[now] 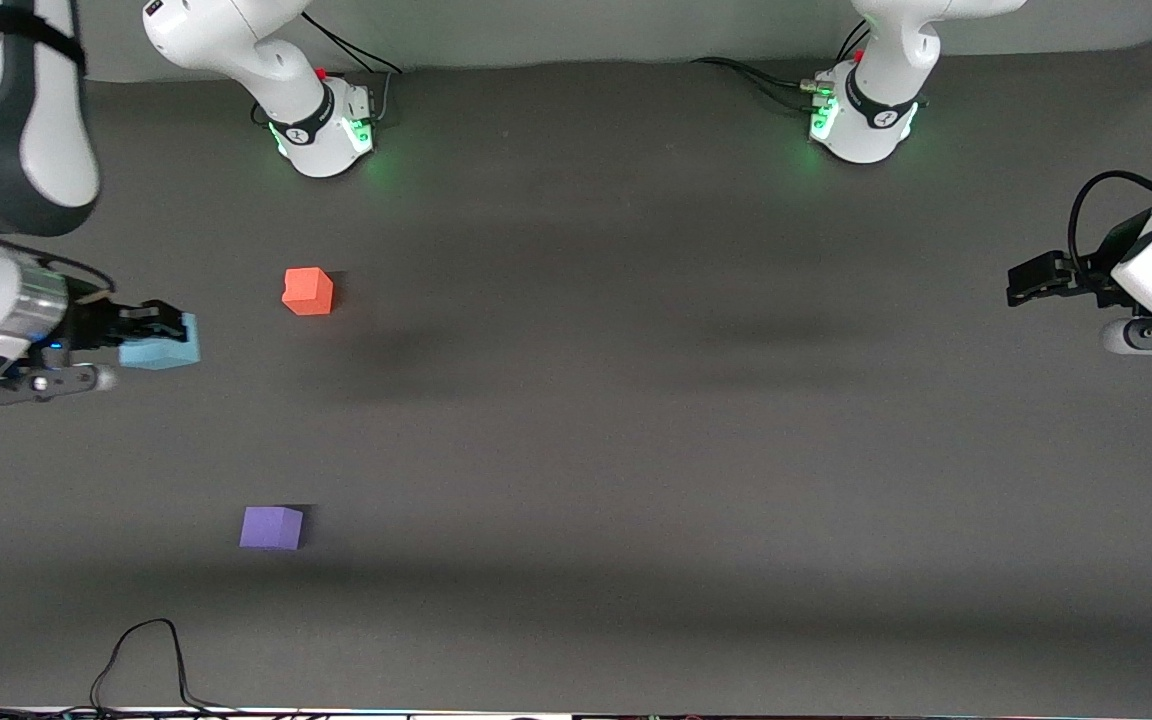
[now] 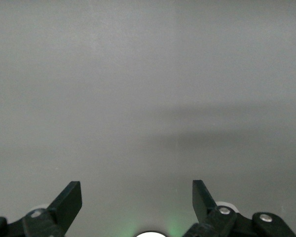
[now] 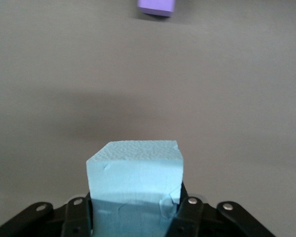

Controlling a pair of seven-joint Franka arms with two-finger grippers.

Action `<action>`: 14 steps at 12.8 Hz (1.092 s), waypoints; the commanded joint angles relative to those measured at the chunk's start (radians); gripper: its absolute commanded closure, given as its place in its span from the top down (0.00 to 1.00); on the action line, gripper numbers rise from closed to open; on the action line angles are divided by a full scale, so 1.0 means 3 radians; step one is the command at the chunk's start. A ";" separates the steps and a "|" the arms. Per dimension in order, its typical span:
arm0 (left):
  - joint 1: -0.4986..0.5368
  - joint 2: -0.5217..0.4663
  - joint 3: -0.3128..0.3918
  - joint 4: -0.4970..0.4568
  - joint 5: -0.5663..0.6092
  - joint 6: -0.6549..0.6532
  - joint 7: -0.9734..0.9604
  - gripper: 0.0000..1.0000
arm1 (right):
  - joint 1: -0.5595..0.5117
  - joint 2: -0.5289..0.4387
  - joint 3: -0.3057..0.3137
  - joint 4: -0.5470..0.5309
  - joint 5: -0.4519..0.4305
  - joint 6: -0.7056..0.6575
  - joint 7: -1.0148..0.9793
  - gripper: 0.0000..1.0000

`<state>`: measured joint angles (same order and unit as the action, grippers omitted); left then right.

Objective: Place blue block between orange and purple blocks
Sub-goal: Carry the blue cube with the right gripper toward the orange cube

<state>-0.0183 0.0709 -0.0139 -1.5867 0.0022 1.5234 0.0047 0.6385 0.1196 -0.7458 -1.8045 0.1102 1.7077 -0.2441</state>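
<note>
Next, my right gripper releases the light blue block on the bare mat midway [image 1: 287, 409] between the orange and purple blocks. The light blue block is still held above the table.
My right gripper [image 1: 168, 335] is shut on the light blue block [image 1: 162, 346] and holds it above the table at the right arm's end; the block fills the jaws in the right wrist view [image 3: 134, 185]. The orange block [image 1: 308, 291] sits on the table, farther from the front camera than the purple block [image 1: 271, 527], which also shows in the right wrist view [image 3: 157, 7]. My left gripper [image 1: 1021, 282] is open and empty above the left arm's end of the table; its fingertips [image 2: 71, 197] show only bare mat.
A dark grey mat [image 1: 636, 400] covers the table. A black cable [image 1: 151, 650] loops at the table's front edge near the right arm's end. The two arm bases [image 1: 326, 125] stand along the farther edge.
</note>
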 commanded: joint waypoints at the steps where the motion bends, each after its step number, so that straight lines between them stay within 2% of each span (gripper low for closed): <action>1: -0.0031 -0.0032 0.0041 0.0007 -0.0048 -0.0016 0.0041 1.00 | 0.0106 -0.0123 -0.0009 -0.0595 -0.0030 0.0605 -0.0010 0.05; 4: -0.0036 -0.0032 0.0041 0.0007 -0.0048 -0.0047 0.0030 1.00 | 0.0187 -0.0006 0.0006 -0.1336 0.0021 0.1769 -0.0010 0.05; 5: -0.0036 -0.0027 0.0041 0.0007 -0.0048 -0.0037 0.0025 1.00 | 0.0218 0.0101 0.0006 -0.1475 0.0026 0.2072 -0.0004 0.05; 7: -0.0036 -0.0027 0.0041 0.0007 -0.0053 -0.0031 0.0025 1.00 | 0.0244 0.0387 0.0031 -0.1517 0.0484 0.2273 -0.0075 0.05; 9: -0.0036 -0.0022 0.0036 0.0007 -0.0053 -0.0031 0.0020 1.00 | 0.0336 0.0704 0.0031 -0.1532 0.0924 0.2519 -0.0519 0.05; 12: -0.0041 -0.0027 0.0041 0.0002 -0.0053 -0.0036 0.0020 1.00 | 0.0372 0.1052 0.0031 -0.1507 0.1788 0.2637 -0.1239 0.08; 14: -0.0041 -0.0022 0.0041 0.0002 -0.0053 -0.0036 0.0020 1.00 | 0.0372 0.1226 0.0031 -0.1486 0.2126 0.2688 -0.1603 0.08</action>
<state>-0.0186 0.0710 -0.0138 -1.5874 -0.0016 1.5228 0.0047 0.7394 0.4314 -0.7261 -2.2743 0.6529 2.4963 -0.6221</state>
